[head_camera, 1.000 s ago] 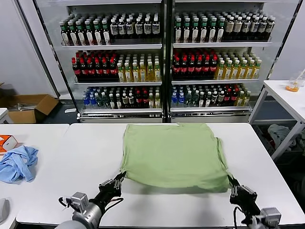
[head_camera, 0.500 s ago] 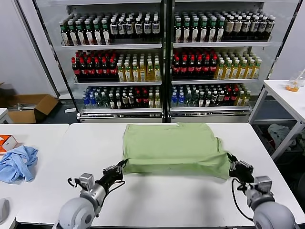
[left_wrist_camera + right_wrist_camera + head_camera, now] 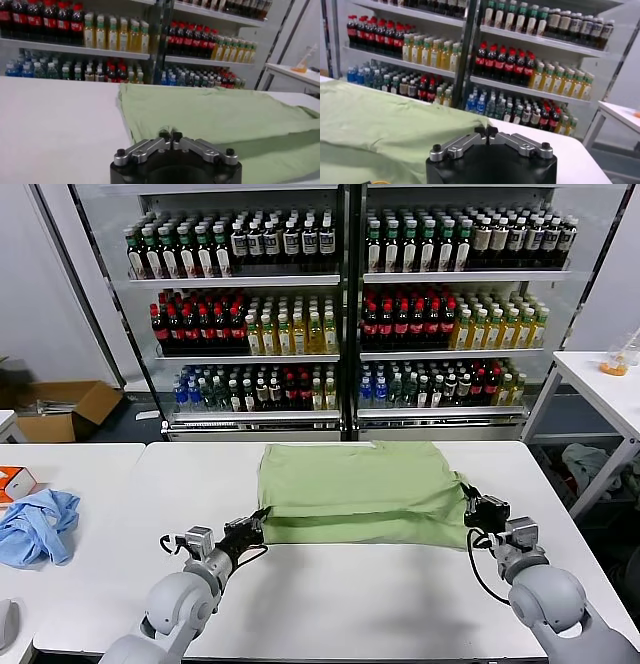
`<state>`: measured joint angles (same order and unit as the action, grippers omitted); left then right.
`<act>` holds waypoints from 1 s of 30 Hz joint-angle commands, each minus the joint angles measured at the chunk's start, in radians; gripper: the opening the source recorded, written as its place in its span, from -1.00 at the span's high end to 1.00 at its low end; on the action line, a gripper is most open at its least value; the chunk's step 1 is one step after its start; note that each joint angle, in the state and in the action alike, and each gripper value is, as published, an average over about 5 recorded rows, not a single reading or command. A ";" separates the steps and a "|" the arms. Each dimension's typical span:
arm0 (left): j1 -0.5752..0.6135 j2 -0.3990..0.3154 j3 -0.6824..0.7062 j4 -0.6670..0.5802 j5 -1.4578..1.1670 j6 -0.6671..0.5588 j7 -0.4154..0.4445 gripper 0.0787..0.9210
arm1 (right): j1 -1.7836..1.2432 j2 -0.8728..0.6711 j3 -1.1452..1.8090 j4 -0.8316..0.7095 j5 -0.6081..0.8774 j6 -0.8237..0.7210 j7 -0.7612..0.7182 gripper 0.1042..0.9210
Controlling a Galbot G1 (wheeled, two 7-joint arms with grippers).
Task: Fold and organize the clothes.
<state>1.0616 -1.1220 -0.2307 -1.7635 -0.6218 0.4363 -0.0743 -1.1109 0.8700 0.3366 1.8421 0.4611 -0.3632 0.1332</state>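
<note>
The shirt's far side is at the table's far edge, so my left gripper and right gripper should grab the shirt's near corners (image 3: 271, 538) and pull it closer first.
The light green shirt (image 3: 360, 489) lies on the white table (image 3: 350, 594), its near part doubled over so a fold line runs across its front. My left gripper (image 3: 258, 522) is at the shirt's near left corner, fingers shut on the cloth edge. My right gripper (image 3: 468, 502) is at the near right corner, fingers pressed together on the fabric. In the left wrist view the gripper (image 3: 170, 134) sits low against the shirt (image 3: 210, 112). The right wrist view shows the gripper (image 3: 485, 131) with a fold of shirt (image 3: 380, 125) at its tips. No collar, buttons or print show.
A crumpled light blue garment (image 3: 38, 526) and an orange box (image 3: 14, 482) lie on the left table. Shelves of bottles (image 3: 340, 314) stand behind the table. A cardboard box (image 3: 65, 409) is on the floor at left and a second white table (image 3: 600, 384) stands at right.
Both grippers have moved away from me, carrying the shirt's near hem up and over. The shirt now looks shorter front to back, with a fold along its front.
</note>
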 commanded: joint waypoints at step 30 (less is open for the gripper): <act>0.109 -0.070 -0.018 0.005 0.137 -0.010 -0.064 -0.30 | -0.168 0.071 0.111 -0.005 0.164 -0.201 0.056 -0.54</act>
<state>1.1628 -1.1858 -0.2524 -1.7690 -0.4986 0.4251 -0.1381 -1.2836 0.9330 0.4629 1.8543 0.5772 -0.5246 0.1810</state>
